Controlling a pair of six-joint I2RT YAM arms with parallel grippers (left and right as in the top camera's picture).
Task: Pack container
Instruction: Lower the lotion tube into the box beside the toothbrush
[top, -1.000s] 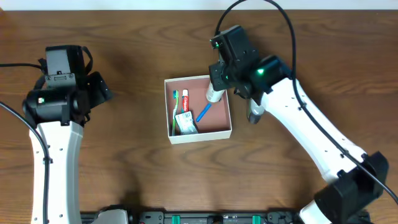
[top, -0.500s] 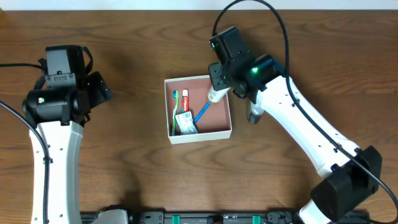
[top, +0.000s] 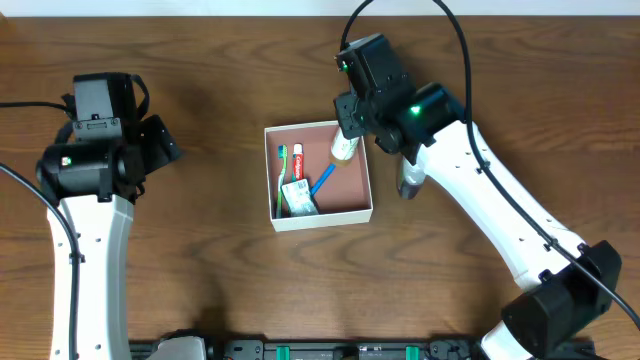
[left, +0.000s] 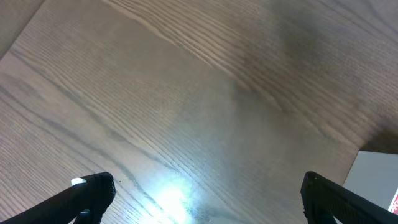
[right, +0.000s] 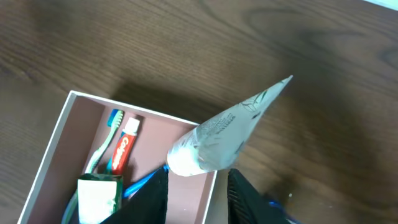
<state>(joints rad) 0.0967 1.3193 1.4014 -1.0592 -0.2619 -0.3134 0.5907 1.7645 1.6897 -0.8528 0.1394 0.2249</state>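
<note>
The whitish squeeze tube is leaning over the far corner of the box, so next my right gripper pinches the tube's flat end (right: 259, 122) and moves the tube further inside.
The container (top: 355, 212) is a shallow white-walled box with a pinkish-brown floor at the table's middle. In it lie a green toothbrush (top: 282, 165), a red toothpaste tube (top: 298, 160), a blue item (top: 326, 180) and a green-and-white packet (top: 297, 197). A whitish squeeze tube (top: 343, 147) leans over the box's far right corner, cap end inside. My right gripper (top: 352, 125) is above that corner. In the right wrist view its fingers (right: 198, 177) are apart at the tube's flat sealed end, not pinching it. My left gripper (left: 202, 186) is open and empty over bare wood.
A dark grey bottle (top: 411, 182) lies on the table just right of the box, under my right arm. The box's corner (left: 376, 180) shows at the right edge of the left wrist view. The left arm (top: 100, 150) stands far left of the box.
My right gripper has drawn back towards the far side of the box. The squeeze tube shifted with it towards the far right corner and now leans there. The left arm has not moved.
</note>
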